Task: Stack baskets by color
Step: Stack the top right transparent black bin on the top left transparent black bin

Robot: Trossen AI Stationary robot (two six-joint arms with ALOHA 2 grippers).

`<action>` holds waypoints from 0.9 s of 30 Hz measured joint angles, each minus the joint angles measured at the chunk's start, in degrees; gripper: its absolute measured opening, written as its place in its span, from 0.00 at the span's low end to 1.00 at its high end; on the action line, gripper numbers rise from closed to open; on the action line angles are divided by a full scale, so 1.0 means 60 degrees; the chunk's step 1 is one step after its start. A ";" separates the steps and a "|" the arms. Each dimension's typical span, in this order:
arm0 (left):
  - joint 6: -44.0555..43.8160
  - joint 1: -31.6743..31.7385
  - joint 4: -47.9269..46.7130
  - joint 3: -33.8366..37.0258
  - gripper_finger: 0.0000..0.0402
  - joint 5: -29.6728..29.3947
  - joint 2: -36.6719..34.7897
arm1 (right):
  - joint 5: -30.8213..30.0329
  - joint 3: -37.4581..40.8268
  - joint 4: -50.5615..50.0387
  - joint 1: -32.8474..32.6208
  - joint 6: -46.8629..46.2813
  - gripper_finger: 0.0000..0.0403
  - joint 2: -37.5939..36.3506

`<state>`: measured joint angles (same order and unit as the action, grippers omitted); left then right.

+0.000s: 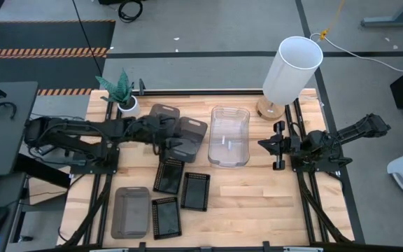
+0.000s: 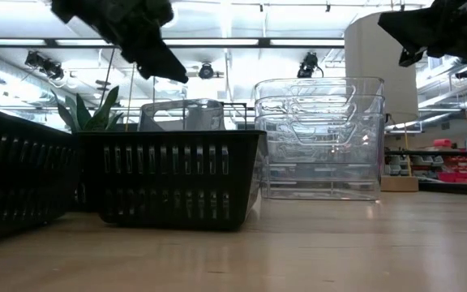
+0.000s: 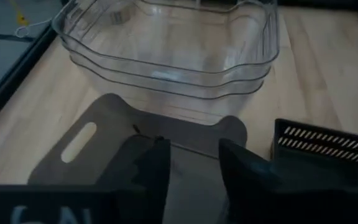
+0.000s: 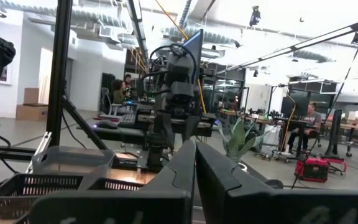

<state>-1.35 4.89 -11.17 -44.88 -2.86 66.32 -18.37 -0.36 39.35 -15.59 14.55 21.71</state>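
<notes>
The grey basket beside the clear baskets tilts under the robot's left gripper, so the robot should lay it flat and take the basket's front edge (image 1: 185, 159) before stacking.
Three clear baskets (image 1: 229, 136) stand nested at the middle of the table, also seen in the low view (image 2: 319, 138). Two smoky-grey baskets (image 1: 163, 114) (image 1: 193, 130) rest side by side left of them, and a third (image 1: 131, 211) sits near the front edge. Three black slotted baskets (image 1: 168, 175) (image 1: 195, 190) (image 1: 166, 217) lie apart in front. My left gripper (image 3: 191, 149) hovers open above a grey basket (image 3: 104, 130) and is raised clear of it in the low view (image 2: 164, 69). My right gripper (image 4: 196, 155) is shut and empty, held up at the right (image 1: 264, 144).
A white cylindrical lamp (image 1: 292, 70) stands at the far edge, right of the clear baskets. A small potted plant (image 1: 123, 94) stands at the far left. Bare wood (image 1: 257, 203) lies at the front right.
</notes>
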 joint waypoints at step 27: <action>0.0982 0.0267 -0.1725 -0.1546 0.43 0.1824 0.3097 | 0.0004 0.0000 0.0000 0.0000 0.0000 0.05 0.0000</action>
<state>4.54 6.49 -21.52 -54.15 8.09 84.90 -18.35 -0.36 39.35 -15.59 14.55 21.71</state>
